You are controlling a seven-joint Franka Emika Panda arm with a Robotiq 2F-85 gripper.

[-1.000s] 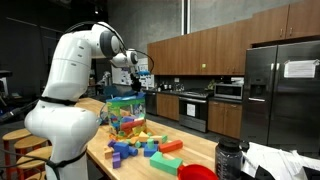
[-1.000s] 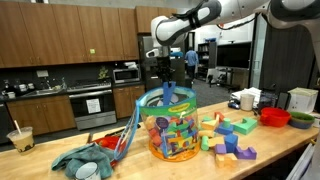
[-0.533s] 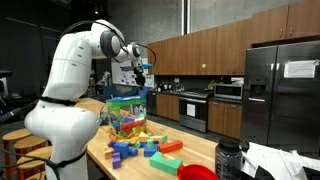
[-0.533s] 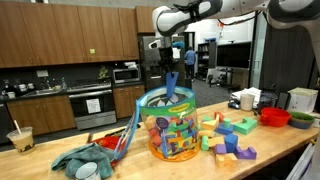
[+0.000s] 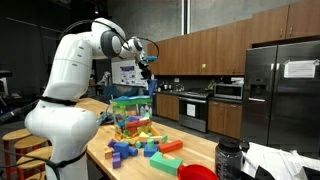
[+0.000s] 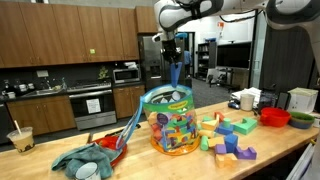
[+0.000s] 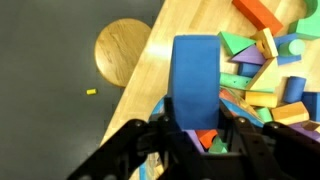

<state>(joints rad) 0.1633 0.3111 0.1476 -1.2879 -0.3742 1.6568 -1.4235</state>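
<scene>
The robot's gripper needs to release the tall blue block, held high above the clear container now, among the loose coloured blocks on the wooden counter [image 5: 131, 133] [image 7: 280, 105] beside the clear container.
My gripper [image 6: 173, 58] is shut on a long blue block [image 7: 194, 78] and holds it high above a clear round container [image 6: 168, 122] with a blue rim, full of coloured blocks. The block hangs down from the jaws over the container in both exterior views [image 5: 150, 84]. In the wrist view the blue block fills the middle between the black fingers [image 7: 130, 135], with container blocks below it.
Loose coloured blocks [image 6: 228, 135] lie on the wooden counter [image 6: 270, 140] beside the container, also in an exterior view [image 5: 140, 148]. A red bowl [image 6: 275, 116], a teal cloth [image 6: 85, 160], a drink cup [image 6: 18, 137] and a round stool [image 7: 123, 50] are nearby.
My gripper has risen with the blue block, lifting it from just inside the container's rim to well above it.
</scene>
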